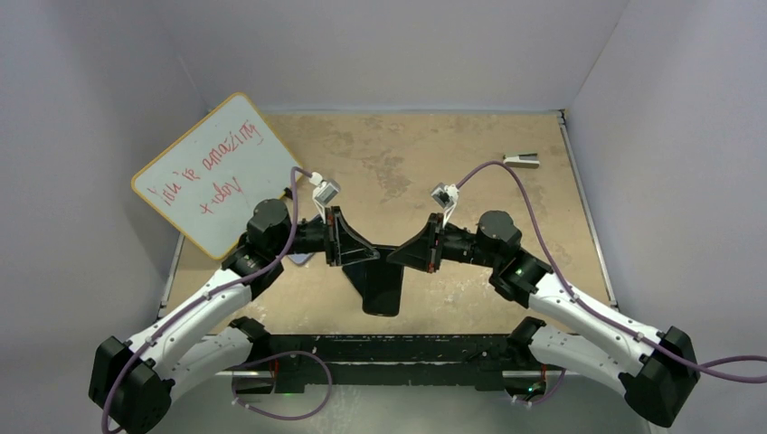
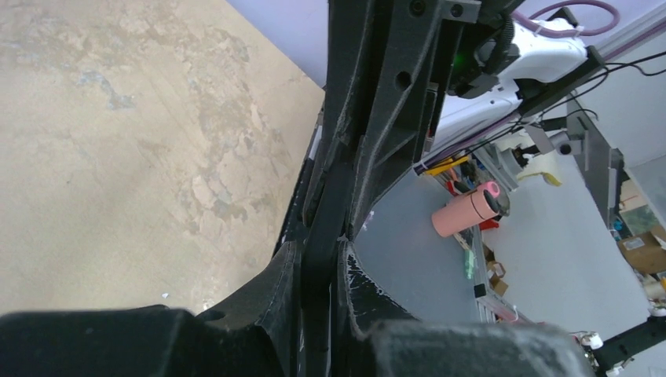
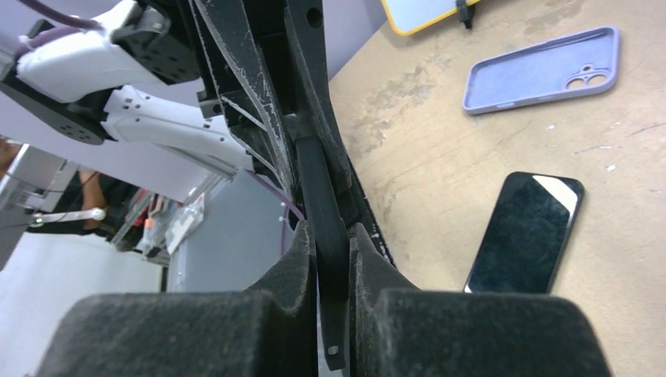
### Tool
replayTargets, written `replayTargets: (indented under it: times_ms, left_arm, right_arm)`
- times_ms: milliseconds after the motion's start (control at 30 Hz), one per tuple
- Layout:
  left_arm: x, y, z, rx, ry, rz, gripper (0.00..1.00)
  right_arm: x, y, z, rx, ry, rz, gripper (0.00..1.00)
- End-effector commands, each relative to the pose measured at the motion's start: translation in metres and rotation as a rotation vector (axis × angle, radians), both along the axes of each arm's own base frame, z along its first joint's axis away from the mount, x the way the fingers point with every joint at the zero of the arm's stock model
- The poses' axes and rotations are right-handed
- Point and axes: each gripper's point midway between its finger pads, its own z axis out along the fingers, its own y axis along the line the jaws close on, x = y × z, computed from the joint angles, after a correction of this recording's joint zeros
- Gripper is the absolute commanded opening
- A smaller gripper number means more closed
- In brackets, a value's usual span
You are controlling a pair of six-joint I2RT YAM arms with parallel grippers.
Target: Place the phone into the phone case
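Next, my right gripper opens and takes the phone's side nearer the middle [image 1: 400, 281] while my left gripper holds the phone, since both grippers now pinch it near its far end.
The phone [image 1: 382, 294], a thin black slab, hangs flat above the table between both arms. Both wrist views show it edge-on [image 2: 334, 196] [image 3: 314, 181]. My left gripper [image 1: 373, 256] [image 2: 320, 247] is shut on one side of it. From the opposite side my right gripper [image 1: 396, 256] [image 3: 330, 229] is shut on it too, the fingertips nearly meeting. The phone case [image 3: 542, 71], pale lavender with a camera cut-out, lies empty and hollow side up on the table. In the top view only a sliver of the case [image 1: 301, 259] shows beside the left arm.
A second black phone-shaped slab [image 3: 525, 236] with a pale patch at its far end lies on the table below the grippers. A yellow-rimmed whiteboard [image 1: 213, 172] leans at the back left. A small grey object [image 1: 522, 161] lies at the back right.
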Motion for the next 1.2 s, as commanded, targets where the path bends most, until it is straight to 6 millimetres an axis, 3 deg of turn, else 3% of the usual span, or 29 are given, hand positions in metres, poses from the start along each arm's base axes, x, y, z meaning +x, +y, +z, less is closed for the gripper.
replayTargets:
  times_ms: [0, 67, 167, 233, 400, 533, 767, 933, 1167]
  left_arm:
    - [0.036, 0.013, -0.018, 0.182, -0.055, 0.183, 0.0]
    - [0.035, 0.013, -0.022, 0.198, -0.039, 0.176, 0.0]
    - [0.033, 0.007, -0.014, 0.149, -0.038, 0.15, 0.0]
    - [0.03, 0.005, -0.007, 0.106, -0.035, 0.131, 0.0]
    - [0.016, 0.003, 0.022, -0.054, -0.04, 0.103, 0.0]
    - [0.01, 0.003, 0.038, -0.141, -0.037, 0.095, 0.0]
    - [0.014, 0.006, 0.045, -0.166, -0.065, 0.13, 0.0]
    - [0.022, 0.006, 0.036, -0.121, -0.054, 0.167, 0.0]
    - [0.025, 0.009, 0.027, -0.051, -0.054, 0.188, 0.0]
  right_arm:
    - [0.025, -0.007, 0.034, -0.007, -0.115, -0.136, 0.0]
    - [0.026, -0.006, 0.03, -0.036, -0.108, -0.128, 0.0]
    - [0.024, -0.002, 0.027, -0.04, -0.093, -0.103, 0.22]
    - [0.02, 0.0, 0.025, -0.028, -0.079, -0.076, 0.3]
    - [0.006, 0.001, 0.007, 0.016, -0.029, -0.025, 0.42]
    - [-0.002, 0.003, -0.01, 0.026, 0.008, 0.018, 0.45]
    - [-0.006, 0.001, -0.025, 0.038, 0.048, 0.014, 0.39]
    - [-0.002, -0.001, -0.027, 0.037, 0.056, -0.014, 0.02]
    - [0.005, -0.005, -0.012, 0.067, 0.012, -0.068, 0.0]
